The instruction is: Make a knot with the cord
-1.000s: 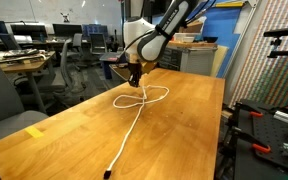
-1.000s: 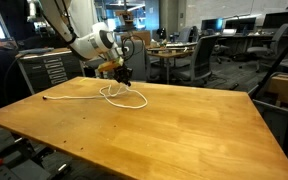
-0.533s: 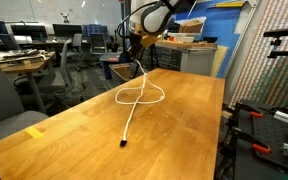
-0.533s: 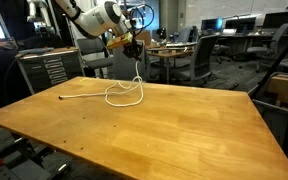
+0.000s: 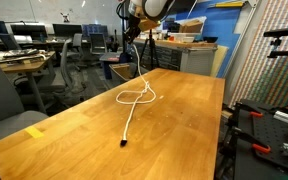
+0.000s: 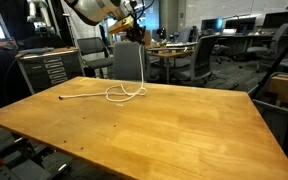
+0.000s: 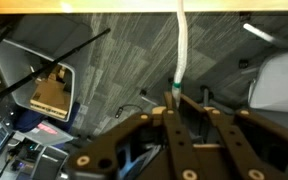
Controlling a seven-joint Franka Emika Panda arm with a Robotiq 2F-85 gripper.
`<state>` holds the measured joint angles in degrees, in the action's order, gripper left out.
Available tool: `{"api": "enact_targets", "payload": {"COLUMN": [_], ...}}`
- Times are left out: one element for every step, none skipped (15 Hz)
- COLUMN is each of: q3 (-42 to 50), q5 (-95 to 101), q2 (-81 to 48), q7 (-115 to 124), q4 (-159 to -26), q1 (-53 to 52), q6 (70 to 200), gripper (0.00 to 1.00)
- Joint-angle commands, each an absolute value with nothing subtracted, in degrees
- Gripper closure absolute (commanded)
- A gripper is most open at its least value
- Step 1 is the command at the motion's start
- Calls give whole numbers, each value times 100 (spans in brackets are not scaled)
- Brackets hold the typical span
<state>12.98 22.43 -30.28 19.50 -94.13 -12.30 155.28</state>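
Note:
Once my gripper lets go, the cord's end will lie on bare wood (image 5: 182, 90) between the cord's loop and the table's clamp-side edge.
The cord (image 5: 130, 117) is a thin white rope. One end hangs taut from my gripper (image 5: 136, 31), which is held high above the far part of the wooden table (image 5: 184, 130). Below it the cord forms a small loop (image 5: 136, 96) on the tabletop, and a tail runs toward the near side to a dark tip (image 5: 123, 143). From the opposite side, an exterior view shows the gripper (image 6: 136, 33), the hanging cord (image 6: 143, 62) and the loop (image 6: 124, 93). In the wrist view the gripper (image 7: 176, 96) is shut on the cord (image 7: 182, 50), which runs straight away from the fingertips.
A yellow patch (image 5: 34, 131) lies near one table edge. Office chairs (image 6: 199, 60) and desks stand around the table, and a tool cabinet (image 6: 44, 70) stands behind it. A rack with red clamps (image 5: 259, 125) is beside the table.
My gripper has risen well above the table with the cord end, pulling it taut. The loop has shrunk and the tail with its dark tip has slid toward the loop.

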Motion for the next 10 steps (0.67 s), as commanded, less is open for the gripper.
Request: {"api": "enact_targets", "payload": {"q3": [2004, 2158, 2223, 2280, 2291, 2355, 2295, 2240, 2184, 2123], "q5": [2896, 3002, 3039, 3120, 3173, 3242, 3230, 3183, 3129, 3089], "q2": [-2840, -2806, -2723, -2671, -2632, -2634, -2604, -2585, -2576, -2582], "q7": [2632, 2788, 2767, 2694, 2495, 2500, 2367, 2325, 2294, 2233], "q4": [-9275, -9203, -9133, -9051, -8952, -8821, -8723, -8598, -8494, -8397], "q1": [-1511, -1531, -1475, -1434, -1377, -1353, -1250, -1151, -1066, -983], "q6": [15890, 15897, 15816, 15719, 15543, 15399, 15241, 15073, 14935, 14814], "gripper": [93, 93, 93, 94, 94, 93, 94, 94, 94, 94]}}
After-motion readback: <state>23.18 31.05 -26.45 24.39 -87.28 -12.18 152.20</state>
